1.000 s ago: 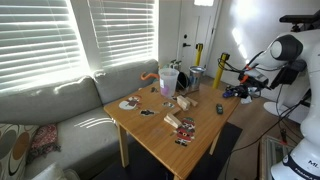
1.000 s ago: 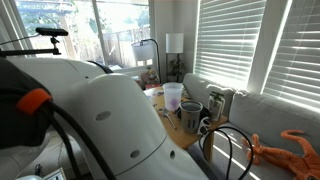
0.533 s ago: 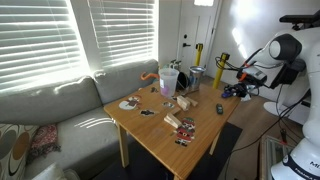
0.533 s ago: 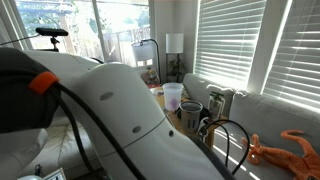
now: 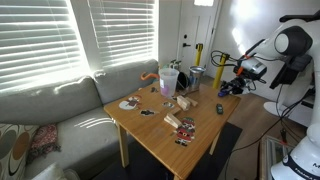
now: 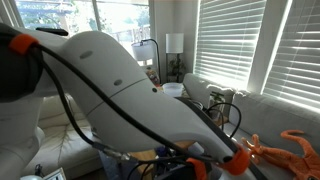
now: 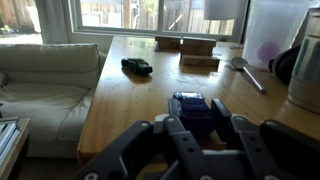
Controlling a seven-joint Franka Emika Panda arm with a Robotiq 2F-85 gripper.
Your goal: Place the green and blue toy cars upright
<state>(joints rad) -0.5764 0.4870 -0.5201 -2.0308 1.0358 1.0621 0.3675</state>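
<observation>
The bright blue toy car, now just above the wooden table, will be let go by my gripper on bare wood (image 5: 214, 99) (image 7: 179, 90) between the dark green toy car and the spoon.
My gripper (image 7: 197, 106) is shut on the bright blue toy car (image 7: 190, 99), which sits between the two fingers with its roof facing the camera, just above the wooden table (image 7: 125, 110). In an exterior view the gripper (image 5: 228, 90) hangs over the table's far right corner. The dark green toy car (image 7: 137, 66) lies on the table ahead and to the left in the wrist view. It also shows in an exterior view (image 5: 220, 108), apart from the gripper.
Tan blocks (image 7: 198, 46) stand at the far table edge, and a spoon (image 7: 247, 73) and a dark cup (image 7: 304, 68) are on the right. Cups (image 5: 168, 82) and blocks (image 5: 172, 120) crowd the table middle. A grey sofa (image 5: 60, 105) borders the table. The arm blocks most of the other exterior view.
The arm has shifted slightly over the table corner. The gripper sits slightly further left than a second ago.
</observation>
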